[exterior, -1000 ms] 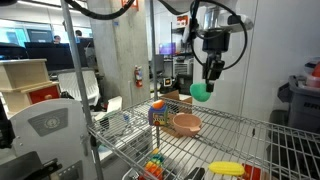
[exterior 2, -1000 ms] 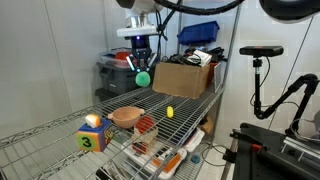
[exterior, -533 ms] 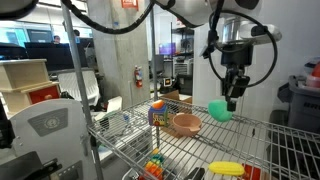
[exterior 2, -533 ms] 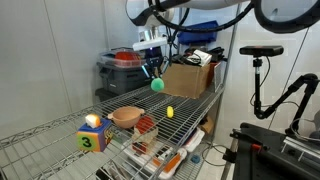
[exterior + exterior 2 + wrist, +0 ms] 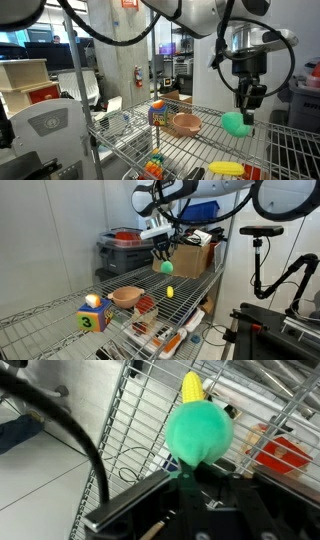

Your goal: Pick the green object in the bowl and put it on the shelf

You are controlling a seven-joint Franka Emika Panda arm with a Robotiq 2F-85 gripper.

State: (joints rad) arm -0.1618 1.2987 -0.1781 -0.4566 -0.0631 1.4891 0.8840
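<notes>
Next, my gripper releases the green object so that it rests on the wire shelf (image 5: 211,144) (image 5: 237,383), in between the bowl and the yellow item that looks like a corn cob.
My gripper (image 5: 244,108) is shut on the green object (image 5: 235,124), a bright green ball. It hangs above the silver wire shelf (image 5: 215,145). In an exterior view the green object (image 5: 166,267) is held over the far part of the shelf (image 5: 185,283). The wrist view shows the green object (image 5: 200,430) between the jaws, with the yellow corn-cob-like item (image 5: 192,387) on the shelf below it. The tan-orange bowl (image 5: 186,124) stands empty on the shelf, also seen in an exterior view (image 5: 126,296), well apart from the gripper.
A yellow corn-cob-like item (image 5: 226,168) (image 5: 169,291) lies on the shelf. A coloured number cube (image 5: 93,313) (image 5: 158,114) stands beside the bowl. A cardboard box (image 5: 189,258) sits behind the shelf. Upright posts (image 5: 79,90) frame the rack. Lower shelves hold small colourful items (image 5: 150,330).
My gripper has carried the green object away from the bowl, sideways and lower, toward the shelf's far part near the yellow item.
</notes>
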